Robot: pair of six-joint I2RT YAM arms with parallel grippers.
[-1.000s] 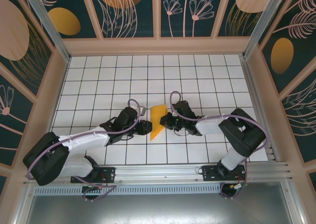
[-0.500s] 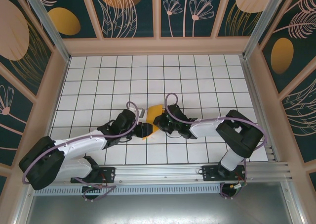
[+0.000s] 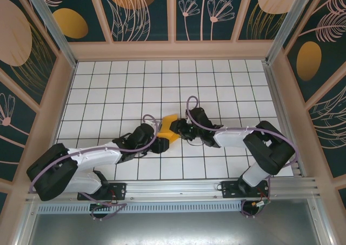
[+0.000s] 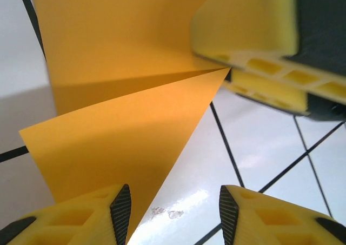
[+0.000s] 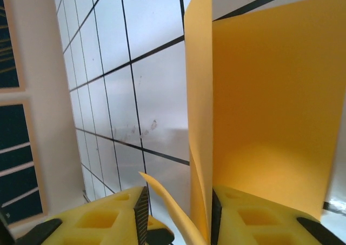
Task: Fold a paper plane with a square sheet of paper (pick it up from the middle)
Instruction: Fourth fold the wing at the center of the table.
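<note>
I will pinch the slanted edge's near end (image 4: 145,213) with my left gripper before my right gripper backs off, as the paper flap's slanted edge lies loose beside my left gripper's finger.
The square sheet of paper (image 3: 168,125) is a creased orange-yellow shape at the table's middle, partly raised between my two grippers. My left gripper (image 3: 161,143) sits at its near-left edge. In the left wrist view that gripper (image 4: 175,212) is open, with a triangular flap of the paper (image 4: 119,110) reaching down behind its left finger and mostly bare table in the gap. My right gripper (image 3: 177,129) meets the paper from the right. In the right wrist view its (image 5: 178,212) jaws stand apart around an upright fold of paper (image 5: 259,120) that leans on the right pad.
The white gridded table (image 3: 216,83) stretches back to the wood-framed wall panels (image 3: 59,93) on three sides. An aluminium rail (image 3: 178,188) with both arm bases runs along the near edge. Both forearms lie low over the near tiles.
One second ago the paper lay as a long flat strip between the grippers. Both closed in over it, and it is now bunched, shorter and partly raised. The right gripper has risen slightly.
</note>
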